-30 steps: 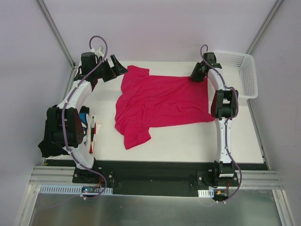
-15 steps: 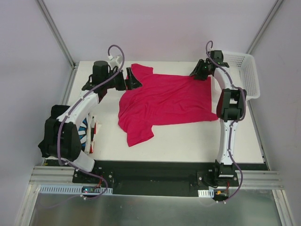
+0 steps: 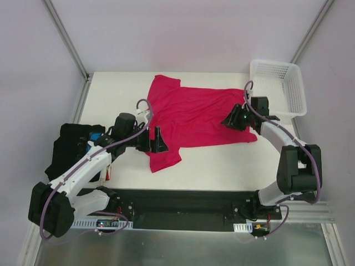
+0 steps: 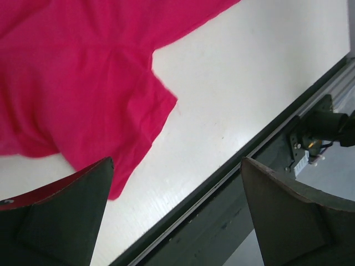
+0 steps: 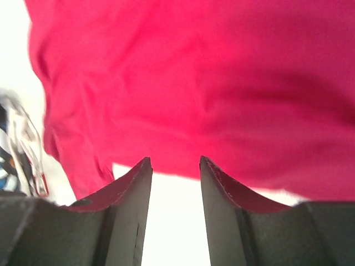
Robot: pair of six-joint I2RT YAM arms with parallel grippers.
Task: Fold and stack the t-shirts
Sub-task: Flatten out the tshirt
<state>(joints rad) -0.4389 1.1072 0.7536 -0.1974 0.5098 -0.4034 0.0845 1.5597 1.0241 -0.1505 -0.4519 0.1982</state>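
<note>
My left gripper should grab the near sleeve's outer corner (image 3: 153, 170) (image 4: 115, 195) of the crimson-pink t-shirt, the corner nearer the black t-shirt.
A crimson-pink t-shirt (image 3: 194, 113) lies spread flat on the white table (image 3: 222, 166), with its hem to the right and one sleeve at the near left. My left gripper (image 3: 158, 142) is open wide and empty, raised well above that near sleeve (image 4: 83, 83); the left wrist view shows bare table between the jaws (image 4: 176, 160). My right gripper (image 3: 233, 119) is open and empty over the shirt's right hem area; its wrist view shows the cloth (image 5: 211, 83) just ahead of the fingers (image 5: 175, 159). A black t-shirt with blue print (image 3: 77, 145) lies heaped at the left edge, with white and red edges (image 3: 108, 170) beside it.
A white plastic lattice basket (image 3: 280, 88) stands at the far right corner. The table's black front rail (image 4: 233, 205) runs close below my left gripper. Grey walls enclose the table on three sides.
Both arms have swung from the far edge toward the near side. The left gripper went from the far sleeve to the near sleeve, the right from the far hem corner toward the near one.
</note>
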